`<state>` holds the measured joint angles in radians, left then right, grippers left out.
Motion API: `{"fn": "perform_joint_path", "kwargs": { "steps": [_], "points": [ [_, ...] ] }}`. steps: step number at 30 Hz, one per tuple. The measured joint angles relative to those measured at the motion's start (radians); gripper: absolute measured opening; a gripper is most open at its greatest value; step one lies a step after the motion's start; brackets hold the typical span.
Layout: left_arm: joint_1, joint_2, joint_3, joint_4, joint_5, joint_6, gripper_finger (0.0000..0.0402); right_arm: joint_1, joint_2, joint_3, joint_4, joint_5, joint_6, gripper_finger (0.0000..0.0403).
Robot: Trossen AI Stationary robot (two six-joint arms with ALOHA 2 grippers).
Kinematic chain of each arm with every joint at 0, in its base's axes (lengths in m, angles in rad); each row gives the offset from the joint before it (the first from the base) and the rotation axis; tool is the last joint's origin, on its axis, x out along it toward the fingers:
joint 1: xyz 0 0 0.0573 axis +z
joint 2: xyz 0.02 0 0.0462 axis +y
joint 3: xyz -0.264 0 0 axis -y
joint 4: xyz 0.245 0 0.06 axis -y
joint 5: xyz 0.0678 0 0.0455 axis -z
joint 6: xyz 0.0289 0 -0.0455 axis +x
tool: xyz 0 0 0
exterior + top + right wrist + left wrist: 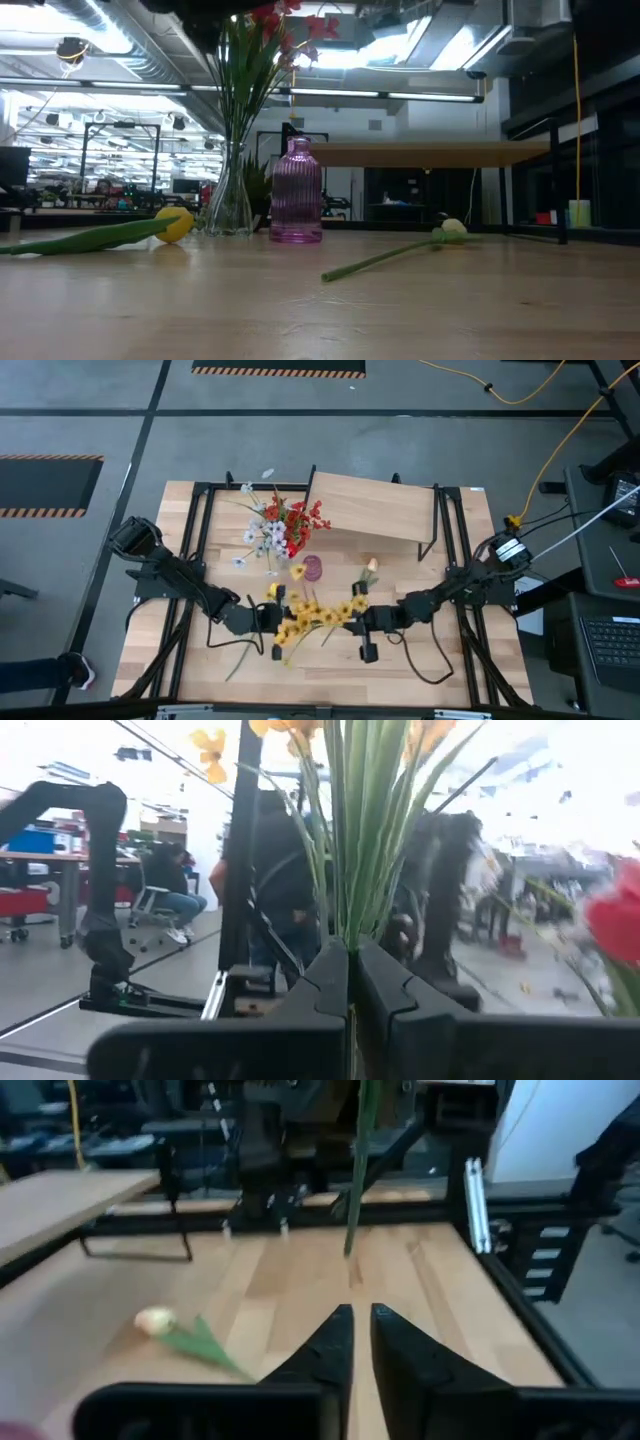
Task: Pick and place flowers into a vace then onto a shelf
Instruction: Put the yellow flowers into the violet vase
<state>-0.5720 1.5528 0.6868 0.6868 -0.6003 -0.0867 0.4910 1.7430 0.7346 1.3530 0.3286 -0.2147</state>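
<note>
I have my left gripper shut short of the stems' hanging ends, so it should open, move closer and close around the green stems (358, 1208) below my right gripper.
My right gripper (362, 622) (352, 955) is shut on a bunch of yellow flowers (315, 612) (360, 840), held above the table's near middle. My left gripper (268, 618) (360, 1320) faces it from the left, beside the blossoms. Its fingers stand a narrow gap apart with nothing between them. A clear vase (232, 200) with red and white flowers (285, 525) stands next to a pink ribbed vase (313, 568) (296, 195). The shelf (375, 508) (430, 153) stands at the far side. Part of my left gripper shows dark at the top edge of the low view. My right gripper pinches the bunch's green stems (350, 925) between its two fingers, well below the blossoms. The fingers come level from the table's right and lie across the stems. The bunch is lifted clear and roughly upright; its stem ends (355, 1180) hang free above the table.
A white tulip (370, 566) (452, 228) (155, 1320) lies on the table right of the pink vase. A yellow tulip (175, 224) lies on its stem toward the left. Black frame rails (200, 540) run along both table sides. Bare wood (450, 650) lies at the near right.
</note>
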Motion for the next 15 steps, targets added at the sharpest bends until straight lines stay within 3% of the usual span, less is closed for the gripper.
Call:
{"fn": "perform_joint_path", "kwargs": {
  "steps": [10,15],
  "points": [
    [0.041,0.000,0.000,0.114,0.029,0.067,0.0126,-0.070,0.094,0.104,0.058,-0.145,0.000,0.0000],
    [0.067,0.001,0.000,0.155,0.118,0.067,0.0142,-0.087,0.127,0.149,0.073,-0.177,-0.001,0.0000]
  ]
}}
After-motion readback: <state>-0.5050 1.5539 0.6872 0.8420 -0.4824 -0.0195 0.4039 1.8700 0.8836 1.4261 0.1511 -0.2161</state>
